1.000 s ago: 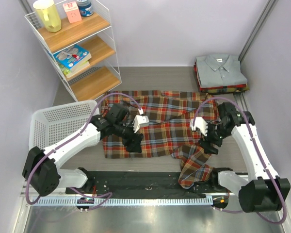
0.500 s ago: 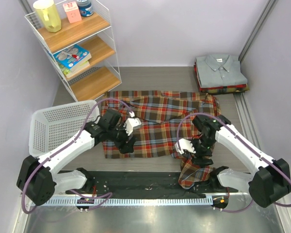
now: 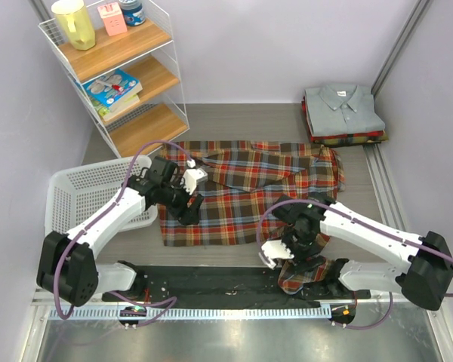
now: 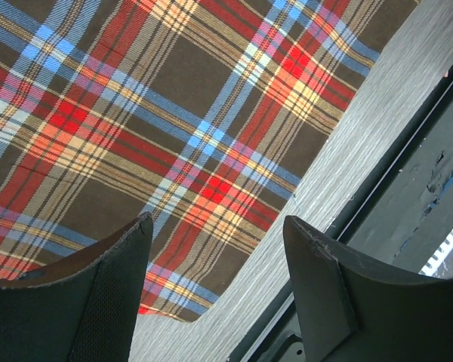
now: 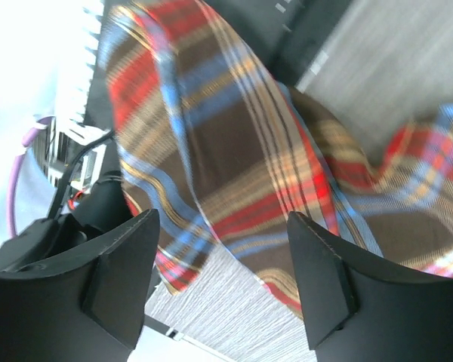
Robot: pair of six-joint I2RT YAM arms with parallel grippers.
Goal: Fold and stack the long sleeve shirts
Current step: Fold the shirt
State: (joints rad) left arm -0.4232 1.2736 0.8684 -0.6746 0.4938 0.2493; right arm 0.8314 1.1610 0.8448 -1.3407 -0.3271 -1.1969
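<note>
The near corner (image 3: 166, 243) (image 4: 193, 312) of the plaid shirt, the one closest to the white basket, will be gripped by my left gripper.
The red, dark green-brown and cream plaid shirt (image 3: 249, 188) lies spread flat on the table's middle. One sleeve (image 3: 296, 277) hangs over the near edge onto the black strip. My left gripper (image 3: 187, 210) is open and empty, low over the shirt's near left part. In the left wrist view (image 4: 215, 294) the cloth's near corner (image 4: 162, 305) lies between the jaws. My right gripper (image 3: 302, 256) is open and empty above the hanging sleeve, which fills the right wrist view (image 5: 234, 166). The folded shirts (image 3: 343, 111), topmost grey with collar and buttons, are stacked at the far right.
A white plastic basket (image 3: 90, 192) stands left of the shirt, next to my left arm. A wire shelf unit (image 3: 124, 75) with books and a jug is at the far left. A black strip (image 3: 211, 283) and metal rail run along the near edge.
My left gripper has drawn back leftward across the shirt toward its left edge. My right gripper has moved from the shirt's right side down and left to the hanging sleeve. Both stay open.
</note>
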